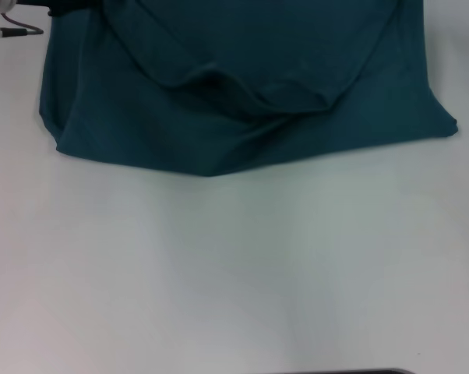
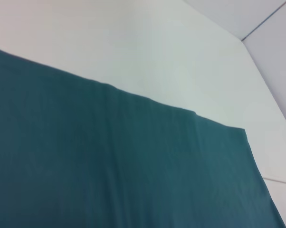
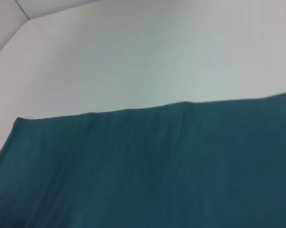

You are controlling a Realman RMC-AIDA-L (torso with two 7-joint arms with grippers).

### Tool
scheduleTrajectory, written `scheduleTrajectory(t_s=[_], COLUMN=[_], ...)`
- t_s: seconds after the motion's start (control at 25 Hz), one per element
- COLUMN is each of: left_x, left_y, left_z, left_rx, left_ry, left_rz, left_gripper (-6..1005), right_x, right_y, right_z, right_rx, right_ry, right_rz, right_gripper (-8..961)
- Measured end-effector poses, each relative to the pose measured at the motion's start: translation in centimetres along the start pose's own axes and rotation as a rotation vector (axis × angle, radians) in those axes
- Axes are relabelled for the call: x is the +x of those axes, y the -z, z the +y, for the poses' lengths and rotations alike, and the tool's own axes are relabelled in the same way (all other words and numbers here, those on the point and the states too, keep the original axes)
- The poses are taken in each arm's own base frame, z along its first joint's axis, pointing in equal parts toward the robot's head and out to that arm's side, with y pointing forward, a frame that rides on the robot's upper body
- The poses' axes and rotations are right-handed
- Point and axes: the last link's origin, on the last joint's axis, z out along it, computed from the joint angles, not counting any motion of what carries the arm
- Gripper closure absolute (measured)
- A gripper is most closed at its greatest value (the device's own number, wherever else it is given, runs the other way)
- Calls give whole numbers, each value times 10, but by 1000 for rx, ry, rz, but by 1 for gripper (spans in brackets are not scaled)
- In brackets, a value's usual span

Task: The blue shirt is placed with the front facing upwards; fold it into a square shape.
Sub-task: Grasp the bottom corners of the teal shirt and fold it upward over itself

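Next, my left gripper lets go of the upper layer's corner at the shirt's side edge point(image 1: 61, 11), across the shirt from the small grey metal part.
The blue shirt point(image 1: 242, 86) lies on the white table point(image 1: 234, 265) at the far side in the head view, its near edge sagging to a low point near the middle. A curved fold or hem line crosses it, with a bunched crease in the centre. No lettering or label shows. The left wrist view looks down on smooth shirt cloth point(image 2: 114, 166) with a straight edge and one corner. The right wrist view shows another flat stretch of the shirt point(image 3: 147, 171) with its edge against the table. Part of the left gripper shows at the top left corner of the head view.
A small grey metal part with a cable point(image 1: 5, 31) sits at the far left of the head view, beside the shirt on my left arm's side. The table's edge and the floor point(image 2: 276, 42) appear in the left wrist view; the table corner point(image 3: 10, 23) shows in the right wrist view.
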Motion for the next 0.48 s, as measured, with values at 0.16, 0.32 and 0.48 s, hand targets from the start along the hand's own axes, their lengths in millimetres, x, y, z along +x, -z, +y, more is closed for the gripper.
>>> scheduleTrajectory(t_s=[0.16, 0.32, 0.48], left_x=[7, 12, 15], left_y=[1, 2, 0], left_z=[0, -1, 0], left_rx=[12, 27, 47], left_ry=[-8, -14, -26], left_rz=[25, 48, 61], left_gripper=[973, 973, 973], right_x=[-7, -13, -16], right_y=[-5, -7, -10], right_z=[4, 5, 7], right_rx=[23, 49, 68], right_ry=[31, 53, 70], right_rz=[-18, -32, -47], right_gripper=[914, 914, 914])
